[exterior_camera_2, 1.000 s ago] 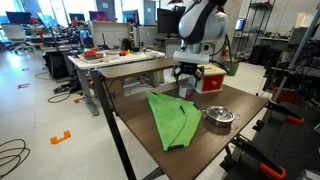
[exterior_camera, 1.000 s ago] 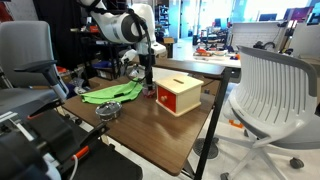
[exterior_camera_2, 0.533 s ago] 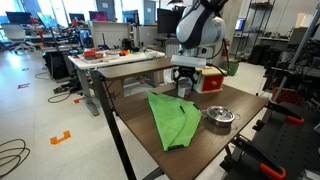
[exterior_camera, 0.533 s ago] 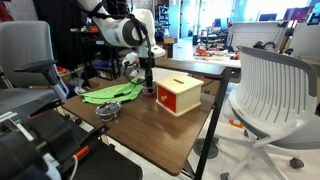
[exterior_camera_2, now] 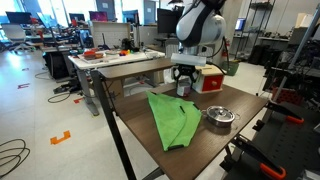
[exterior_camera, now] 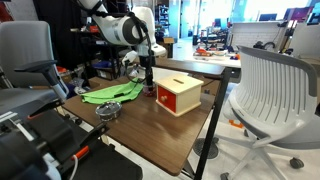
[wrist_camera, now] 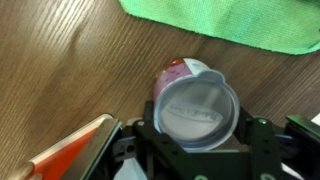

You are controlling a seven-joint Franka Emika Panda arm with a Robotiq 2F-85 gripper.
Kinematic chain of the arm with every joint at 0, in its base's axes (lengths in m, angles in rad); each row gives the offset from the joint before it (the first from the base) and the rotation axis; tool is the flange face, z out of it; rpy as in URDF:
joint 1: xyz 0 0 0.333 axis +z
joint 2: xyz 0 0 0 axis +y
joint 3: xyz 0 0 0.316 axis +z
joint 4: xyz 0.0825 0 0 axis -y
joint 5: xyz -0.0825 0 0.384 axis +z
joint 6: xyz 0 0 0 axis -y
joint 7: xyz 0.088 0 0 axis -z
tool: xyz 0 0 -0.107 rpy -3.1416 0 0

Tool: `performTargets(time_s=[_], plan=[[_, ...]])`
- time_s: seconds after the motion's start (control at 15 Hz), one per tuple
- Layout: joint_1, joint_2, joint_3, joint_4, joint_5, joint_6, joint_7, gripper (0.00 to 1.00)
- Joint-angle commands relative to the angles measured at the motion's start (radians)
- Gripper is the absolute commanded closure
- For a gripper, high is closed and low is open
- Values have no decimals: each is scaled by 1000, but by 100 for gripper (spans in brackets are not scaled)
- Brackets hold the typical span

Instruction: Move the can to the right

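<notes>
Next, I release the can, now upright between cloth and box, on the bare wood (exterior_camera: 178, 151) by the table's near corner, past the wooden box.
The can (wrist_camera: 197, 92) is small and red with a silvery lid. In the wrist view it stands upright on the wooden table, and my gripper (wrist_camera: 198, 122) is shut on it with a black finger pressed to each side. In both exterior views the gripper (exterior_camera: 148, 86) (exterior_camera_2: 183, 88) reaches straight down onto the table between the green cloth and the wooden box. There the fingers hide only part of the can (exterior_camera: 149, 90).
A tan wooden box with a red side (exterior_camera: 180, 95) (exterior_camera_2: 210, 78) stands close beside the can. A green cloth (exterior_camera: 112, 93) (exterior_camera_2: 175, 118) lies on its other side, and a round metal dish (exterior_camera: 107, 111) (exterior_camera_2: 220, 116) sits near a table edge (exterior_camera: 200, 130). Office chairs surround the table.
The jaws have closed from open onto the can. The arm has stayed in nearly the same place over the table.
</notes>
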Motion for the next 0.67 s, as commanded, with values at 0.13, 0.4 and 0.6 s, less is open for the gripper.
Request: performTargets(time_s=[0.13,0.4,0.6], plan=[[-3,-224,11,-233,21,-16,-70,54],[-12,-426,0,-443,13,-28,-123,54],[-33,-569,-32,-588,-3,-32,-145,54]])
